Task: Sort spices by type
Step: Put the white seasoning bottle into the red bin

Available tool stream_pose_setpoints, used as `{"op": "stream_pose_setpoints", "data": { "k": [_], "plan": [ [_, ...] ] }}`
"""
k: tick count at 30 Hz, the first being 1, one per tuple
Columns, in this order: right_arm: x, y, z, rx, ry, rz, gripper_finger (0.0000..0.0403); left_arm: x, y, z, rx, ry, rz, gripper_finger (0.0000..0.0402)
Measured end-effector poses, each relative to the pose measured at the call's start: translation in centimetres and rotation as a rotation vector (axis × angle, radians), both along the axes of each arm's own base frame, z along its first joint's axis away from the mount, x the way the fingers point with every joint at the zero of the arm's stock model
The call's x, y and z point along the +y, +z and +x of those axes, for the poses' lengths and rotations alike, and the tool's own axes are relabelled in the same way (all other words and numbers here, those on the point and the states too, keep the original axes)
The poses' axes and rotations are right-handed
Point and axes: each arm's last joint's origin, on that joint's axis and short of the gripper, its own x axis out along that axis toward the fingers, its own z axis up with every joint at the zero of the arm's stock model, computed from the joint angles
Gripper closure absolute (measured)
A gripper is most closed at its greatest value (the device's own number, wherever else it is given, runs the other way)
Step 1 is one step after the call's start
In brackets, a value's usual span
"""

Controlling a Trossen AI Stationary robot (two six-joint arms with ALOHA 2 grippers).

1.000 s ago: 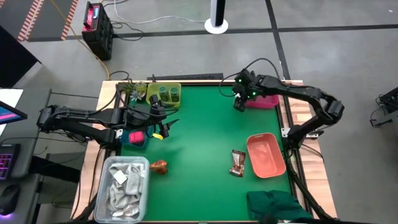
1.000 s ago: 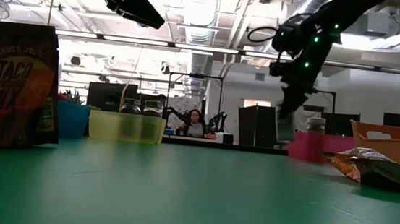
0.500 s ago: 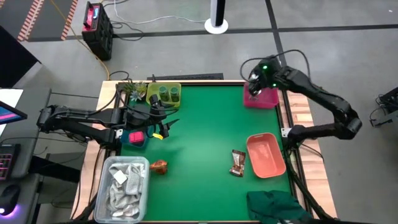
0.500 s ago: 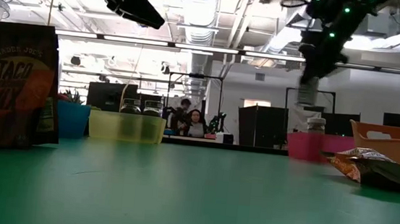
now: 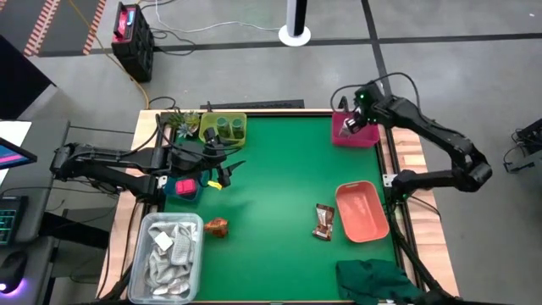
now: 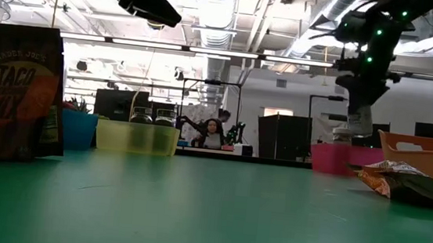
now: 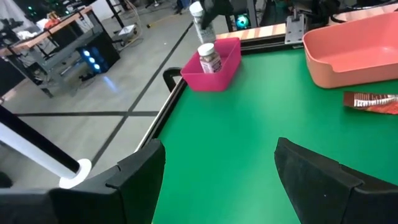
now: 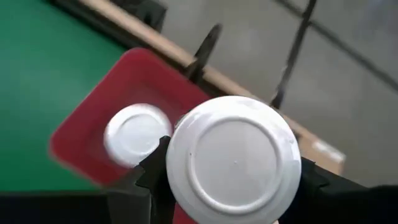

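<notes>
My right gripper has the white-capped bottle. It will let go of it inside the magenta bin [image 5: 354,132] [image 8: 202,138], next to the other white-capped bottle.
My right gripper [image 5: 353,124] is over the magenta bin [image 5: 366,137] at the table's far right corner, shut on a white-capped bottle [image 7: 198,22]. A second white-capped bottle [image 8: 135,134] stands inside that bin. My left gripper [image 7: 217,180] hangs open above the table's left side, near the blue bin with a pink pack [image 5: 185,187]. Two green jars [image 5: 226,126] stand in the yellow bin. One brown sachet [image 5: 323,222] lies flat beside the salmon tray [image 5: 373,224]. Another sachet [image 6: 18,92] stands upright near the rag tub. My right gripper pinches the white-capped bottle just under its cap [image 8: 233,158], one finger on each side. The fingers [image 8: 152,168] come from above, pointing down. The bottle hangs upright over the magenta bin; whether its base touches the bin is hidden.
The clear tub of white rags [image 5: 169,247] sits at the near left corner and the dark green cloth [image 5: 377,280] at the near right. A small plant [image 5: 179,121] stands by the yellow bin. Bare green mat [image 5: 279,169] spans the table's middle.
My right gripper has carried the bottle from just left of the magenta bin toward the table's right edge, rising over the bin's wall and then coming lower above the bin. It has stayed shut on the bottle throughout. The left arm has kept still.
</notes>
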Motion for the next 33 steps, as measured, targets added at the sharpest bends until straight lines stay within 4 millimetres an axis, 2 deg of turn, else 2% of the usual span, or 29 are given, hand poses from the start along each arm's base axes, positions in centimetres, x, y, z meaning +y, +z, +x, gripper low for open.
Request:
{"op": "stream_pose_setpoints", "data": {
  "k": [5, 10, 21, 33],
  "plan": [
    [-0.9, -2.5, -0.1, 0.009, -0.007, 0.102, 0.0181, 0.0, -0.1, 0.0, 0.008, 0.001, -0.003, 0.0111],
    [-1.4, -3.7, 0.1, -0.04, -0.013, 0.066, 0.0181, 0.0, -0.3, -0.1, 0.025, 0.003, -0.012, 0.0111],
    [-1.7, -4.5, -0.3, -0.147, -0.046, 0.087, 0.0181, 0.0, -0.4, -0.1, 0.043, 0.003, -0.013, 0.0111],
    [-1.6, -4.2, -0.4, -0.097, 0.008, 0.098, 0.0181, 0.0, -0.4, -0.1, 0.041, 0.003, -0.013, 0.0111]
  ]
}}
